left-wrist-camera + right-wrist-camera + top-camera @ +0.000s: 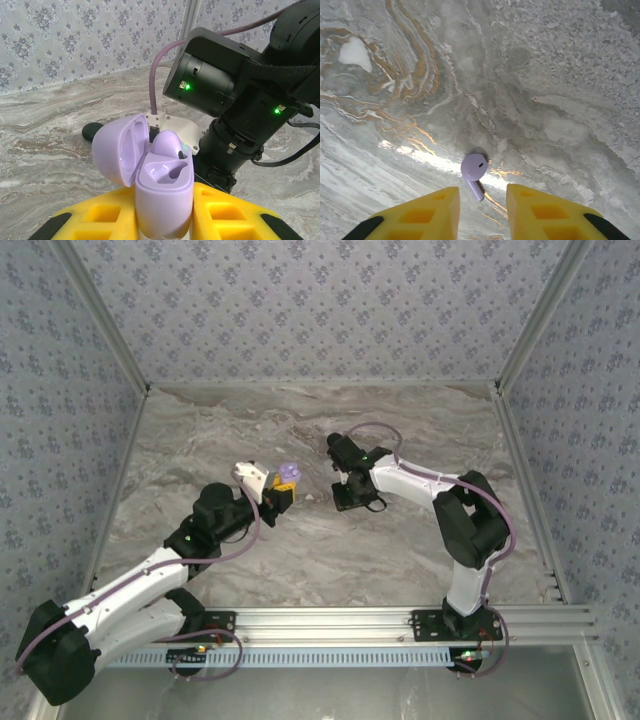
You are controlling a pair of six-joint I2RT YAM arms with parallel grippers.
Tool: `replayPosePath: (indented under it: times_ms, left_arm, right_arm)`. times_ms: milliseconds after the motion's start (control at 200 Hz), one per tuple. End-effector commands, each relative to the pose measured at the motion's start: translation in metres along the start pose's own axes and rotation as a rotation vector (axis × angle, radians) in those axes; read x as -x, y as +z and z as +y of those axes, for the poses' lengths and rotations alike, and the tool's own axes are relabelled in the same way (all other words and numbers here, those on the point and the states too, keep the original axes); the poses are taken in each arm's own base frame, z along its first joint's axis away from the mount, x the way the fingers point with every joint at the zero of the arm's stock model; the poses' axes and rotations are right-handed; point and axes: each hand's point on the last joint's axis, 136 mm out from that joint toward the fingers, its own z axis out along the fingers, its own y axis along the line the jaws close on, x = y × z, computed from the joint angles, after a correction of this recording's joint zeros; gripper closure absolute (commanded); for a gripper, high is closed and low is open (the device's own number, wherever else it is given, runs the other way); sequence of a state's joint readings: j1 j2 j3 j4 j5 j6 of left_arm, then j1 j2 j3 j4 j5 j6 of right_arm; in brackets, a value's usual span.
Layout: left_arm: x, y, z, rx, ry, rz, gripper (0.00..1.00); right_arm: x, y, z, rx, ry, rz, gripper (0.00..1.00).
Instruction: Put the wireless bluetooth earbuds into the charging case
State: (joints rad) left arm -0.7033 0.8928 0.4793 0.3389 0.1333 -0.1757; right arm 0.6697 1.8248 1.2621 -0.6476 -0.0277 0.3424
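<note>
The loose purple earbud lies past my right gripper's open fingers, so it should move over and pinch the earbud's round head (473, 166), leaving the stem free.
My left gripper (163, 215) is shut on a pale purple charging case (165, 197), held upright between its yellow fingers (107, 216). The lid (117, 150) is swung open to the left. One purple earbud (167, 144) sits in the far socket, and the near socket (162, 175) is bare. From above, the case (289, 473) is left of centre at the left gripper (284, 495). My right gripper (482, 212) is open and points down at the table. A second purple earbud (474, 168) lies on the marble just beyond its fingertips, touching neither. The right gripper (353, 502) hangs close to the right of the case.
The right arm's black wrist (235, 95) looms directly behind the open case. A dark rounded object (92, 131) lies on the table behind the lid. Marble tabletop (320, 550) stretches around both arms, bounded by patterned walls (320, 300).
</note>
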Motion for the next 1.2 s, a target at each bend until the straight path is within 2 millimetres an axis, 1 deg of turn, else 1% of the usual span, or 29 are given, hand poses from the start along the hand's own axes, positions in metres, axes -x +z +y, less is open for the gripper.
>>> replayPosePath:
  times_ms: [0,100,310,480,640,865,1119,1194]
  left_arm:
    - [0.009,0.000,-0.003,-0.009,0.002,-0.028,0.74]
    - [0.009,0.000,-0.004,-0.010,0.002,-0.028,0.74]
    - [0.010,0.000,-0.004,-0.010,0.006,-0.029,0.74]
    - [0.010,0.000,-0.003,-0.008,0.006,-0.029,0.74]
    - [0.010,0.001,-0.004,-0.008,0.006,-0.029,0.74]
    - [0.010,0.001,-0.003,-0.007,0.004,-0.025,0.74]
    - [0.010,0.001,-0.003,-0.006,0.006,-0.027,0.74]
    - [0.010,0.001,-0.003,-0.006,0.007,-0.025,0.74]
  right_arm:
    - [0.004,-0.005,0.010,0.034,-0.052,0.008,0.62]
    - [0.004,0.002,0.012,0.038,-0.079,0.030,0.56]
    - [0.005,0.013,0.014,0.037,-0.108,0.069,0.54]
    - [0.003,0.018,0.012,0.017,-0.121,0.096,0.54]
    - [-0.001,0.023,0.013,0.018,-0.138,0.122,0.55]
    - [-0.003,0.029,0.013,0.004,-0.147,0.140,0.58]
    - [-0.005,0.033,0.010,-0.020,-0.152,0.153,0.59]
    - [-0.006,0.035,0.010,-0.019,-0.155,0.158,0.60]
